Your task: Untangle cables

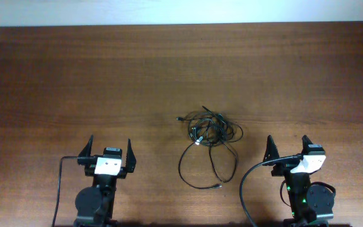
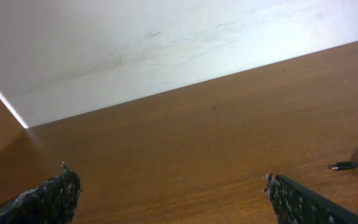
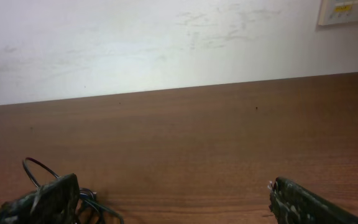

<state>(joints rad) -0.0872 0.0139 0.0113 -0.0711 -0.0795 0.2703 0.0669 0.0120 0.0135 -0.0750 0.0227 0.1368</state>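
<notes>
My left gripper is going to close on the tangled knot's edge [image 1: 195,132] beside the white tag, so it can pull a loop out of the cables.
The cables [image 1: 209,133] are thin black cords lying in a tangled knot at the table's middle, with a large loose loop [image 1: 207,167] trailing toward the front and a plug tip at its end. My left gripper [image 1: 109,151] is open and empty, well to the left of the tangle. My right gripper [image 1: 287,148] is open and empty, to the right of it. In the left wrist view one plug end [image 2: 344,165] shows at the far right. In the right wrist view part of the tangle [image 3: 42,171] shows behind the left finger.
The wooden table [image 1: 74,82] ends at a white wall at the back. Thick black arm cables [image 1: 251,183] curve beside each arm base near the front edge. A wall plate [image 3: 347,11] shows at the top right of the right wrist view.
</notes>
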